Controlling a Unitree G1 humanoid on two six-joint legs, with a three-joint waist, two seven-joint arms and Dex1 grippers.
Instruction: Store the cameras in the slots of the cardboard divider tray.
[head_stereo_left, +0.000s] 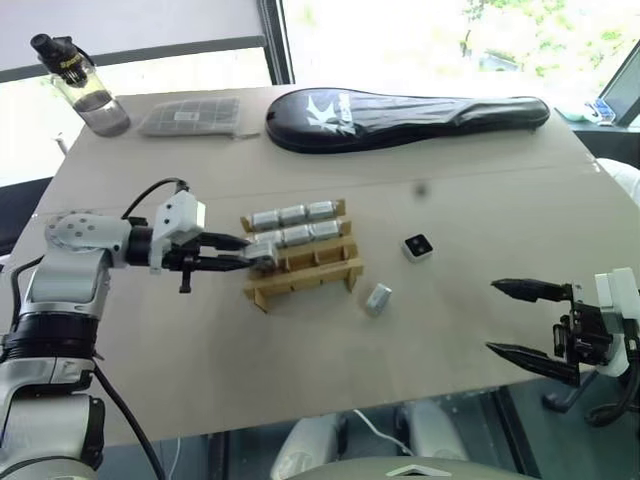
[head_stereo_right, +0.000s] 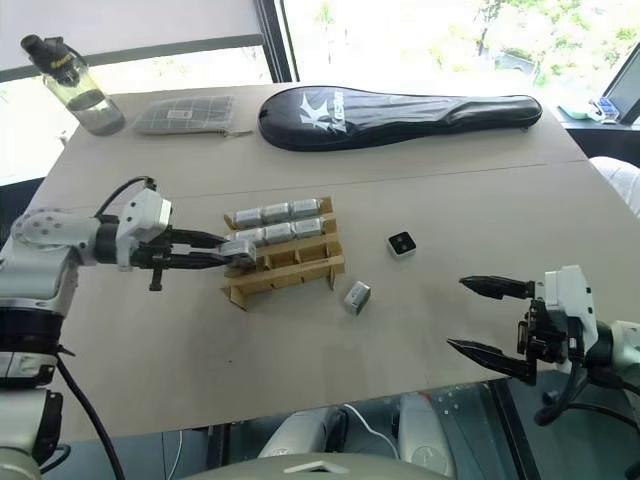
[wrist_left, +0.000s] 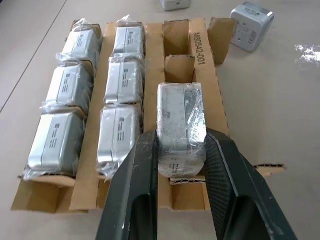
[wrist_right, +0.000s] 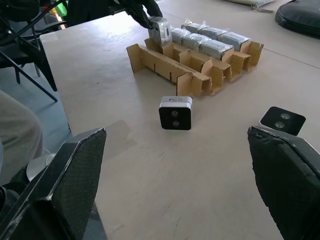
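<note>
The loose camera, farther from me than the silver one and with its black lens side up, will be gripped by my right gripper on the sides of the loose camera (head_stereo_left: 417, 248) (wrist_right: 283, 121).
The cardboard divider tray (head_stereo_left: 262, 295) lies mid-table. Two of its rows each hold three plastic-wrapped silver cameras (wrist_left: 122, 82). My left gripper (head_stereo_left: 248, 256) reaches in from the left and is shut on another wrapped camera (wrist_left: 180, 120) at the end slot of the near, otherwise empty row. Two loose cameras lie right of the tray: one with its black lens face up (head_stereo_left: 417, 247), and a silver one (head_stereo_left: 378, 298) nearer me. My right gripper (head_stereo_left: 493, 318) hovers open near the table's front right edge, well clear of them, with nothing between its fingers.
Along the far side of the table lie a water bottle (head_stereo_left: 80, 85), a flat grey gridded pouch (head_stereo_left: 190, 115) and a long black racket case (head_stereo_left: 400, 118). The table's front edge (head_stereo_left: 330, 412) runs just under my right gripper.
</note>
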